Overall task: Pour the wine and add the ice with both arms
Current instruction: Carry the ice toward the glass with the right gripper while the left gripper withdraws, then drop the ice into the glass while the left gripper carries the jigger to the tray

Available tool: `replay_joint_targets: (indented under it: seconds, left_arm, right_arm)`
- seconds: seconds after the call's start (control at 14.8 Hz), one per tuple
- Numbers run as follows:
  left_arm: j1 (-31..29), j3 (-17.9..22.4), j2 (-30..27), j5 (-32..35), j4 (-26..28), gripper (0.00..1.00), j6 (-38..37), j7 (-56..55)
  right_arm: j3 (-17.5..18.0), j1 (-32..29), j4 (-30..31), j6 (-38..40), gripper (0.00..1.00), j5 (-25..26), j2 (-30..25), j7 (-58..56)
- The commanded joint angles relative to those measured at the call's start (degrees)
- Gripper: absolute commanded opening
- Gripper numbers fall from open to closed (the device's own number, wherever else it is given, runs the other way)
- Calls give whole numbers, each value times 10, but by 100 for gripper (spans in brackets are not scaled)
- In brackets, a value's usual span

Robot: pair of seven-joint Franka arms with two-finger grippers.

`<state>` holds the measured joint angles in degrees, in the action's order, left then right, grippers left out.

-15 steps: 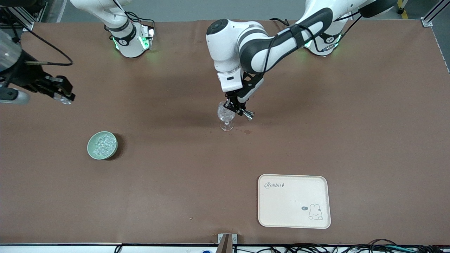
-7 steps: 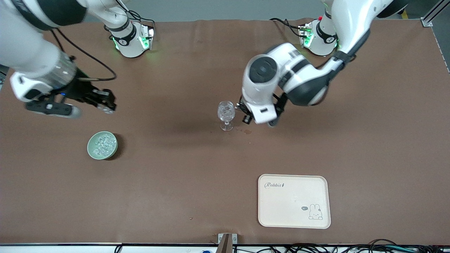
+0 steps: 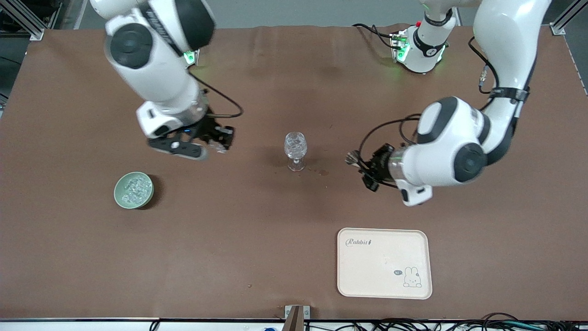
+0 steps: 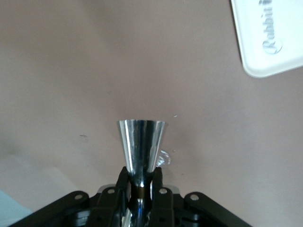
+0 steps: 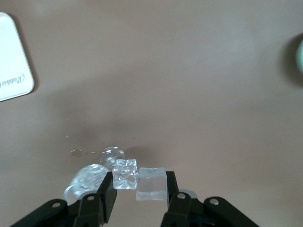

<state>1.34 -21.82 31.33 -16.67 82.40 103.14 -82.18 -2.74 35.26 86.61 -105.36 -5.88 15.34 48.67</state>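
Observation:
The robot's left gripper will set the metal jigger down on the cream tray (image 3: 391,270) next to the small dark oval.
A clear cut-pattern stemmed glass (image 3: 295,147) stands upright mid-table. My right gripper (image 3: 219,143) hovers beside it, toward the right arm's end, shut on two clear ice cubes (image 5: 125,173) held side by side between its fingers (image 5: 105,187); the glass (image 5: 90,179) shows just past them. A pale green bowl (image 3: 133,190) with more ice (image 3: 134,188) sits nearer the front camera. My left gripper (image 3: 365,168) is toward the left arm's end from the glass, shut on the waist of a shiny metal jigger (image 4: 142,142), also seen in the front view (image 3: 353,157).
A cream tray (image 3: 384,263) with a rabbit print lies near the table's front edge; its corner shows in the left wrist view (image 4: 270,38) and the right wrist view (image 5: 14,61). Small dark drops (image 3: 322,172) mark the brown table beside the glass's foot.
My right arm has swung from its end of the table toward the glass, carrying the ice. My left arm has drawn away from the glass toward its own end, jigger still gripped.

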Motion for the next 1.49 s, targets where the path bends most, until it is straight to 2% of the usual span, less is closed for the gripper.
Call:
replay_joint_targets:
  seconds: [0.0,0.2,0.41,0.54,0.75,0.95,1.08,1.22,1.42]
  left_arm:
    - [8,71,17,-93,-14,1,21,55]
    - [9,111,68,-144,-50,1,65,81]
    - [6,114,121,-176,-90,1,127,90]
    - [0,119,146,-242,-106,1,152,106]
    - [6,160,195,-362,-145,1,184,120]
    - [3,166,229,-424,-154,1,258,142]
    - [3,165,267,-468,-187,2,285,146]
    - [2,166,278,-511,-194,3,311,146]
    - [6,163,297,-529,-201,6,335,150]
  right_arm:
    - [-8,56,-5,-34,3,-3,29,77]
    - [-9,99,-6,-63,3,0,56,130]
    - [-9,126,-6,-71,3,3,72,163]
    - [-9,138,-6,-72,4,6,83,172]
    - [-9,147,-7,-76,4,15,100,173]
    - [-9,149,-8,-93,4,17,112,185]
    - [-10,148,-13,-94,4,18,118,185]
    - [-10,148,-23,-94,4,24,133,186]
    - [-10,147,-23,-93,4,25,133,186]
